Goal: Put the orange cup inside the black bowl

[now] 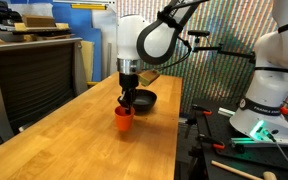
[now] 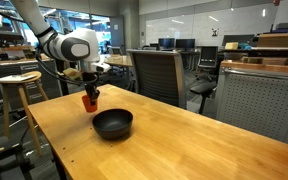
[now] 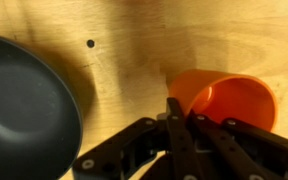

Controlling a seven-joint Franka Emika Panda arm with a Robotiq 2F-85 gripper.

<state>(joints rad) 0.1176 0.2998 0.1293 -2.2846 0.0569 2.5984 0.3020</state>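
My gripper is holding the orange cup, now outside the black bowl, next to it. It will let go of the cup on the bottom of the empty black bowl (image 1: pixel 141 99) (image 3: pixel 10 117), tipped against the inside of the bowl.
The orange cup (image 1: pixel 123 120) is upright on or just above the wooden table (image 1: pixel 79 140); I cannot tell which. It is next to the black bowl (image 1: pixel 142 99) and outside it. My gripper (image 1: pixel 125 102) comes down from above and is shut on the cup's rim. In an exterior view the cup (image 2: pixel 89 101) hangs under the gripper (image 2: pixel 88 88), beyond the bowl (image 2: pixel 112 124). In the wrist view the fingers (image 3: pixel 184 115) pinch the cup's wall (image 3: pixel 234 98), and the empty bowl (image 3: pixel 24 110) is at the left.
A wooden stool (image 2: pixel 17 85) stands beside the table's end. Office chairs (image 2: pixel 159 72) stand behind the table. My own arm's base (image 1: pixel 264 105) with tools sits on a black bench beside the table. A grey cabinet (image 1: pixel 34 80) stands along the opposite side.
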